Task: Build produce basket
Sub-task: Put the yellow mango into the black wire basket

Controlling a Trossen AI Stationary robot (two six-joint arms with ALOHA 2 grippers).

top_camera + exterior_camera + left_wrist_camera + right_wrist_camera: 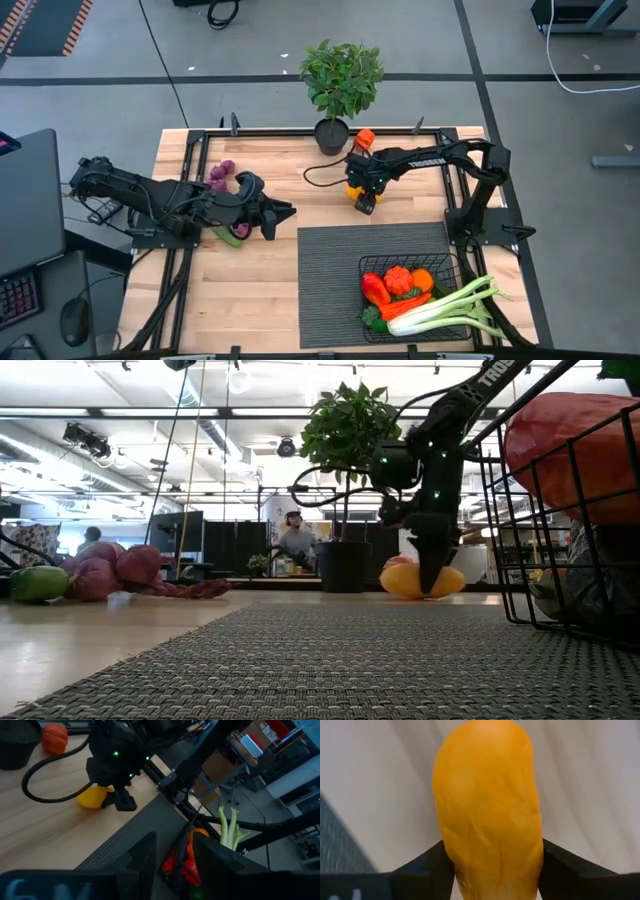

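Note:
My right gripper needs to let go of the yellow fruit across the celery [421,303] next to the peppers in the black wire basket.
A yellow fruit [487,810] lies on the wooden table [260,290] in front of the plant pot, and my right gripper [365,203] points down and is shut on it. The black wire basket [412,258] stands on the dark mat's near right corner, holding red and orange peppers [388,284] and celery. Purple pieces [222,175] and a green cucumber [228,235] lie on the wood at the left, and an orange piece [365,136] lies by the pot. My left gripper [285,212] hovers left of the mat, open on nothing. My right gripper pinches the yellow fruit between its two fingers, one on each long side [449,855] near the fruit's middle. The fingers [432,560] come from above, pointing down, and lie across the fruit. The fruit's underside [405,592] rests on the table.
A potted green plant [340,85] stands at the table's far edge, right behind my right gripper. The ribbed mat [330,290] covers the near middle. A black cable [318,180] loops in the air from my right arm, by the pot. People show in the room behind the table.

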